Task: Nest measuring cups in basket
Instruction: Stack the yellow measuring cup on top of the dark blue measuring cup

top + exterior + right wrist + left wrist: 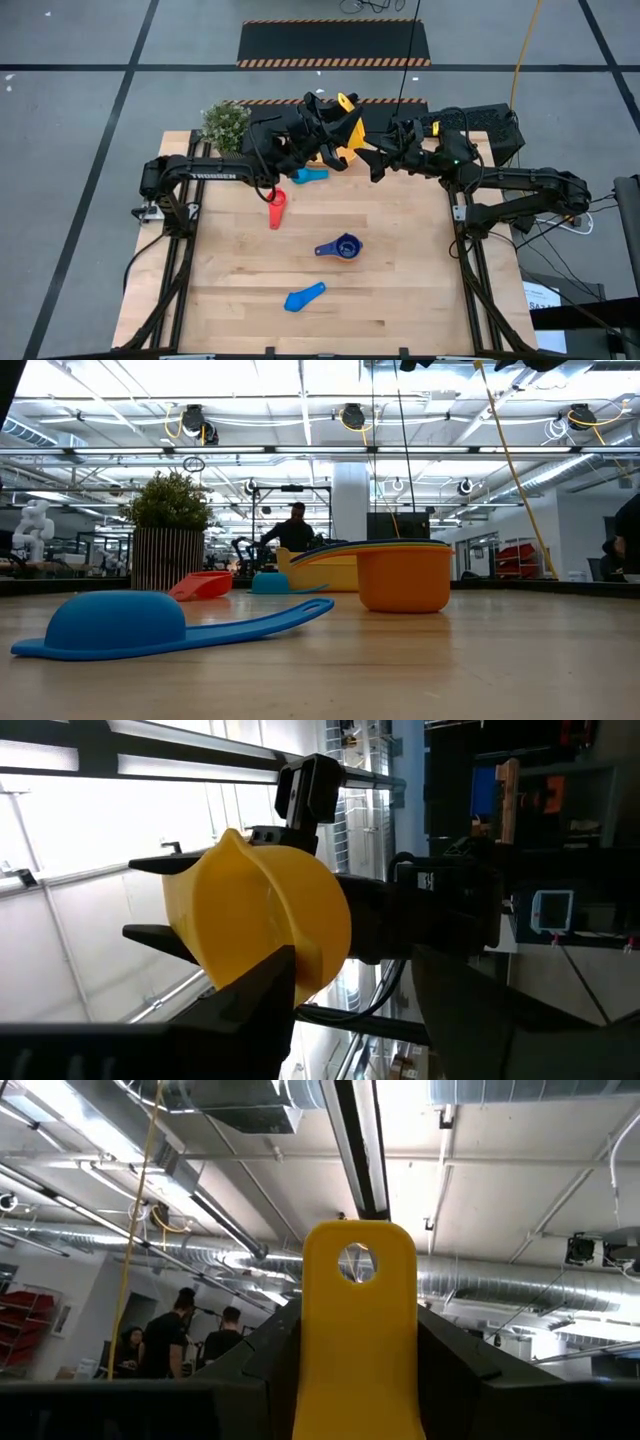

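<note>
The yellow cup is tipped over with its handle across the fingers of my left gripper, so next my right gripper takes the cup's rim (312,952) for my left gripper to grip it again.
My left gripper (335,118) is raised over the table's far edge and shut on a yellow measuring cup (350,130). Its fingers slant upward. My right gripper (376,163) stands open just right of the cup's bowl (265,915); whether a finger touches it I cannot tell. The orange-yellow basket (325,570) sits under the left arm at the back. On the table lie a red cup (275,208), a light blue cup (310,175), another light blue cup upside down (305,297), and a nested stack (405,575) that is orange outside and dark blue on top (345,247). My left gripper pinches the yellow cup's flat handle (305,1370) by its two side edges, between the two fingers. The fingers lie across the handle and slant up toward the right. The handle's holed free end (358,1262) sticks out on one side of the fingers, and the cup's bowl is on the other. The cup is lifted clear of the table.
A small potted plant (225,122) stands at the far left corner beside the left arm. People stand in the room beyond the table (295,530). Bare wood shows along the near edge and on the right half (410,290).
</note>
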You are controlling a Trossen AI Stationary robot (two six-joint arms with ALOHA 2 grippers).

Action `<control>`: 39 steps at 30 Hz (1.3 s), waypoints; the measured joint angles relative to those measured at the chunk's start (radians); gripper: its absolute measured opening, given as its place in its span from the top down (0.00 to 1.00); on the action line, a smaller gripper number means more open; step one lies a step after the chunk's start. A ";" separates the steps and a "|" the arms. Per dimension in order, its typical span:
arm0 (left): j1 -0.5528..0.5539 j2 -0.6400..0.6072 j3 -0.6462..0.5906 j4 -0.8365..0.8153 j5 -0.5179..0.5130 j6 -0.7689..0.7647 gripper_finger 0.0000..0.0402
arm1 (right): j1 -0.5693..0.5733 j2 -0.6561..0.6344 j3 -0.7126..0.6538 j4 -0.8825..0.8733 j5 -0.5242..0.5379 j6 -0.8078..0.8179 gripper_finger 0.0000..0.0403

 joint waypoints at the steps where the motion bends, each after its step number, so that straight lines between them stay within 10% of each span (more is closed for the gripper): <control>1: 0.000 0.000 0.000 0.000 0.003 0.007 0.64 | 0.000 0.000 0.000 0.000 0.000 -0.001 0.51; 15: 0.000 -0.001 0.000 0.001 0.022 0.014 0.64 | 0.000 -0.001 0.000 0.022 0.000 -0.006 0.58; 29: 0.000 -0.001 0.000 0.003 0.025 0.010 0.64 | 0.000 -0.005 -0.001 0.028 0.002 -0.004 0.37; 39: 0.002 -0.001 0.000 0.003 0.025 0.017 0.63 | -0.009 -0.005 -0.001 0.038 -0.009 -0.017 0.47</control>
